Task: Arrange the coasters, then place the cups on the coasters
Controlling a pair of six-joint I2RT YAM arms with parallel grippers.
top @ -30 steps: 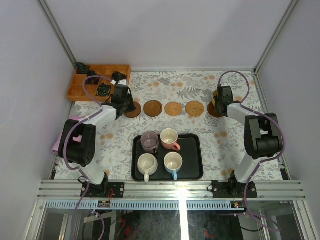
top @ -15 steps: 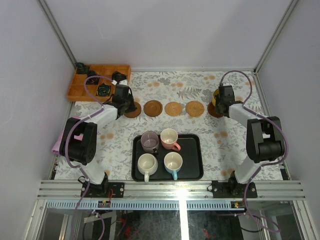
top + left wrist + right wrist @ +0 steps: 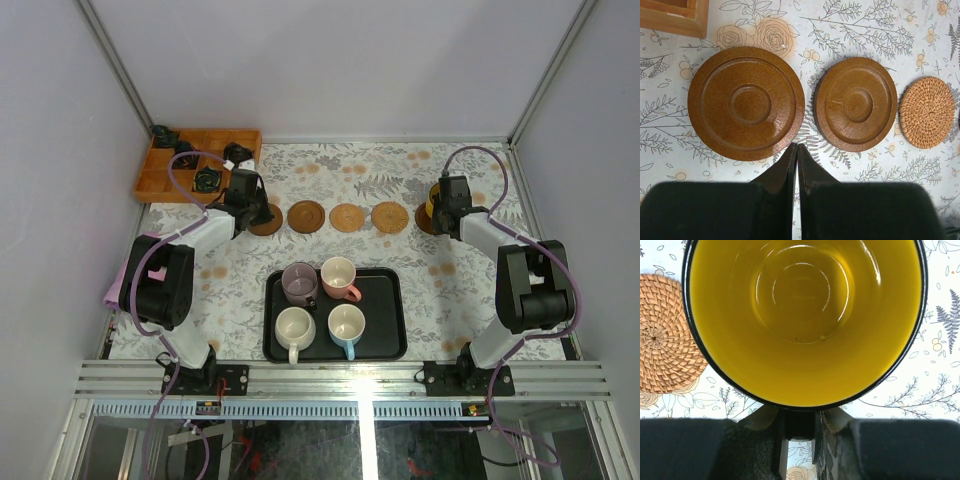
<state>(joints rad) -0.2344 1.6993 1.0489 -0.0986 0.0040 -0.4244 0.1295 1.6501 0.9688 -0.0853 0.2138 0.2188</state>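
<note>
Next, my right gripper releases the yellow cup on the brown end coaster [image 3: 430, 213] next to the woven coaster.
Five round coasters lie in a row across the table, from the leftmost coaster [image 3: 265, 219] to the rightmost coaster [image 3: 428, 224]. The left wrist view shows two ringed wooden coasters [image 3: 746, 103] [image 3: 856, 103] and a woven one [image 3: 926, 112]. My left gripper [image 3: 256, 208] [image 3: 796, 146] is shut and empty, its tips at the near edge of the leftmost coaster. My right gripper [image 3: 441, 206] [image 3: 800, 426] is shut on the handle of the yellow cup [image 3: 433, 203] [image 3: 805, 315], upright over the rightmost coaster. The mauve [image 3: 299, 283], pink [image 3: 339, 276], cream [image 3: 293, 327] and light blue [image 3: 346, 324] cups stand on the black tray [image 3: 385, 345].
A compartmented wooden box [image 3: 195, 160] [image 3: 670, 15] with small dark objects sits at the back left, close to the left arm. A woven coaster [image 3: 665, 335] lies just left of the yellow cup. Something pink [image 3: 112, 290] lies at the table's left edge. Walls enclose three sides.
The right arm has shifted slightly to the right with the yellow cup still in its grip. The left arm and the cups on the tray have not moved.
</note>
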